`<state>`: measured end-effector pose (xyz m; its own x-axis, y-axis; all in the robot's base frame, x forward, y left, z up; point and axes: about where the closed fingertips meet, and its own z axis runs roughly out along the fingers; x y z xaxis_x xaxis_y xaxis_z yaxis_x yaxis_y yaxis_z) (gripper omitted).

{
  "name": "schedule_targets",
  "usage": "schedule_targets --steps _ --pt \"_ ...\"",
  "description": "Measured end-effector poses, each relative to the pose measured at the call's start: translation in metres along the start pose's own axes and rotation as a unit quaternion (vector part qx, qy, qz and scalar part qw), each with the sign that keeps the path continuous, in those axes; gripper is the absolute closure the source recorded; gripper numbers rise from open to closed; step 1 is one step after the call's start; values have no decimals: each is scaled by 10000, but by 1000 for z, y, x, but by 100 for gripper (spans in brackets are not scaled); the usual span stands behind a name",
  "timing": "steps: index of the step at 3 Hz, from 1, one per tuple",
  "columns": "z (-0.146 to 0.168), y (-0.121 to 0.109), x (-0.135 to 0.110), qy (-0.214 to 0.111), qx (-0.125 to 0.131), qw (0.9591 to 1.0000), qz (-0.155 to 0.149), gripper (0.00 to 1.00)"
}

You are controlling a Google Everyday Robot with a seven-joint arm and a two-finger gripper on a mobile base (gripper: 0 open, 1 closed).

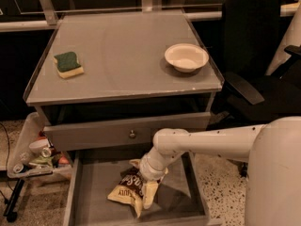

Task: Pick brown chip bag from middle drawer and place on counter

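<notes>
The robot's gripper will next close on the brown chip bag's crinkled part (pixel 127 186), next to the bag's pale yellow end that lies away from the arm.
The brown chip bag (pixel 129 188) lies crinkled on the floor of the open middle drawer (pixel 176 199), its pale yellow ends showing at the left and bottom. My white arm reaches in from the right and bends down into the drawer. My gripper (pixel 151 179) is low in the drawer, right at the bag's right side and partly over it. The counter (pixel 122 65) is the grey cabinet top above the drawer.
A green-and-yellow sponge (pixel 68 64) lies on the counter's left part and a white bowl (pixel 186 57) on its right part. The drawer front with a round knob (pixel 132 134) is above the open drawer. A black office chair (pixel 256 65) stands at the right. A bin of clutter (pixel 35 157) sits at the left.
</notes>
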<state>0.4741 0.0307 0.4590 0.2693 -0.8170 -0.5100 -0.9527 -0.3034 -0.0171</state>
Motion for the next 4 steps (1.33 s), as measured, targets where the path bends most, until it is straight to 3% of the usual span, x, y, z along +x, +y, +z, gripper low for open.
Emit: schedule_targets --steps 1,4 --pt "15 -10 6 -15 -24 9998 -191 0" --pt "77 -26 -7 -429 -214 9963 -710 0"
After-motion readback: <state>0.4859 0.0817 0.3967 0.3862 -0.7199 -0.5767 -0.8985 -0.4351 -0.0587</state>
